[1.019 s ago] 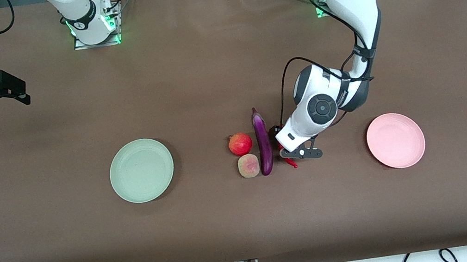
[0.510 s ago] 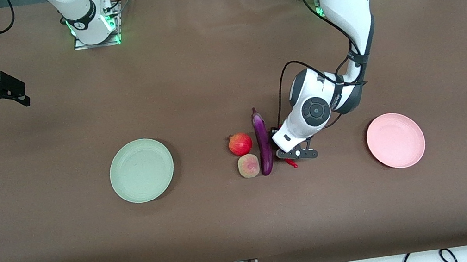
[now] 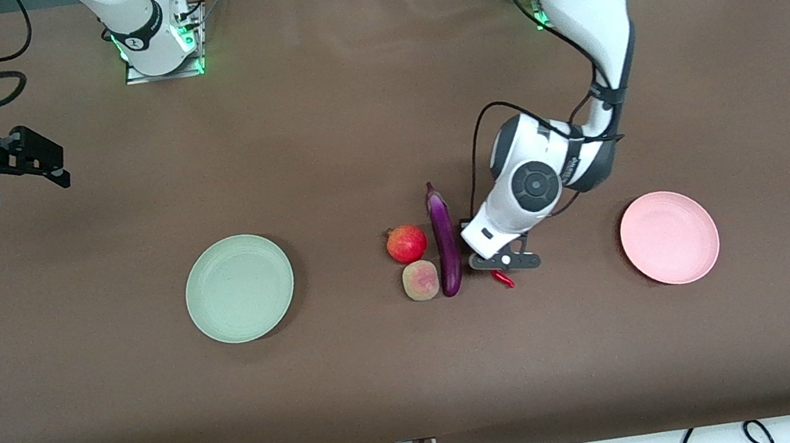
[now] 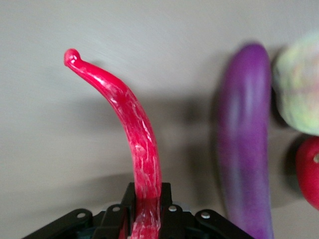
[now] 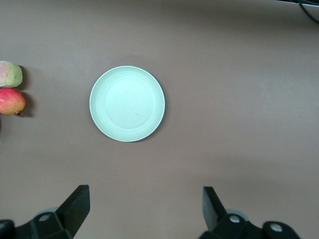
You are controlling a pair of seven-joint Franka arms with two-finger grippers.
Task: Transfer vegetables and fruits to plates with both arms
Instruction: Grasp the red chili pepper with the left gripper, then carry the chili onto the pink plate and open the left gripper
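The robot's left gripper should release the red chili pepper across the middle of the pink plate (image 3: 684, 244), with the pepper's tip over the plate's rim.
My left gripper (image 3: 500, 262) is shut on the red chili pepper (image 4: 134, 129), gripping near its stem end, low over the brown table. Only the chili's tip (image 3: 504, 279) shows in the front view. The purple eggplant (image 3: 445, 241) lies right beside it, also seen in the left wrist view (image 4: 244, 139). The red fruit (image 3: 406, 243) and the peach (image 3: 420, 280) lie beside the eggplant. The green plate (image 3: 239, 288) is toward the right arm's end, the pink plate (image 3: 669, 237) toward the left arm's end. My right gripper (image 3: 49, 161) is open and empty, high over the right arm's end.
The right wrist view looks down on the green plate (image 5: 127, 103), with the peach (image 5: 10, 74) and red fruit (image 5: 11, 101) at its edge. Both plates are empty. Cables hang along the table's edge nearest the front camera.
My left arm shifted slightly and the chili's tip moved a little toward the pink plate. My right gripper moved a little toward the table's middle.
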